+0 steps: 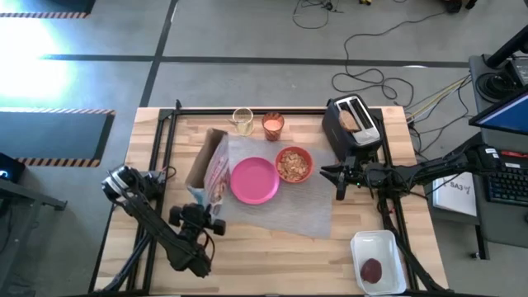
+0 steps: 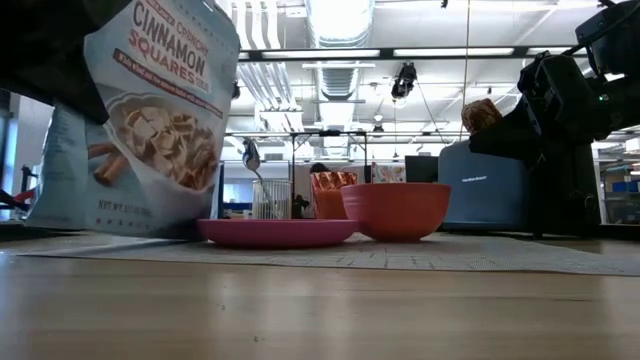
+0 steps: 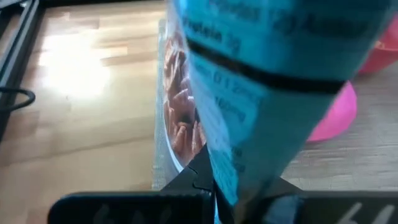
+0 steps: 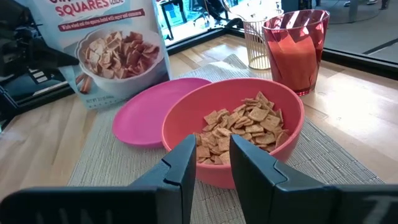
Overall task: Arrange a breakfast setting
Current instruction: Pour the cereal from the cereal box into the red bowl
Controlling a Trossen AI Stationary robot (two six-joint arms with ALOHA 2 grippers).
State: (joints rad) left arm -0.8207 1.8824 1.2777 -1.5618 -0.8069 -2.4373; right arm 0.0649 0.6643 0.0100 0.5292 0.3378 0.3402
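Observation:
Next, my left gripper lets go of the cereal bag on the wood [image 1: 178,140] next to the black rail, across from the clear glass.
A cereal bag [image 1: 216,172] marked "Cinnamon Squares" [image 2: 150,110] stands tilted at the left edge of the grey placemat [image 1: 297,210], with my left gripper [image 1: 202,208] shut on it. On the mat are the pink plate [image 1: 253,180] and the red bowl [image 1: 294,163], which is full of cereal squares [image 4: 239,127]. My right gripper [image 4: 211,163] hovers just right of the bowl, its fingers a little apart with nothing between them. The glass of orange drink [image 1: 273,124] stands at the mat's far edge. A spoon [image 2: 250,156] stands in a clear glass [image 1: 242,120]. My left gripper pinches the bag's blue side edge [image 3: 219,177] between its two fingers, at the side of the bag toward the table's near edge. The fingers come slanting down from the near left. The bag is just left of the plate.
The black toaster [image 1: 355,128] at the far right holds a toast slice [image 1: 353,120]. A white tray [image 1: 378,260] at the near right corner carries the dark red patty [image 1: 372,269]. Bare wood lies along the near edge.

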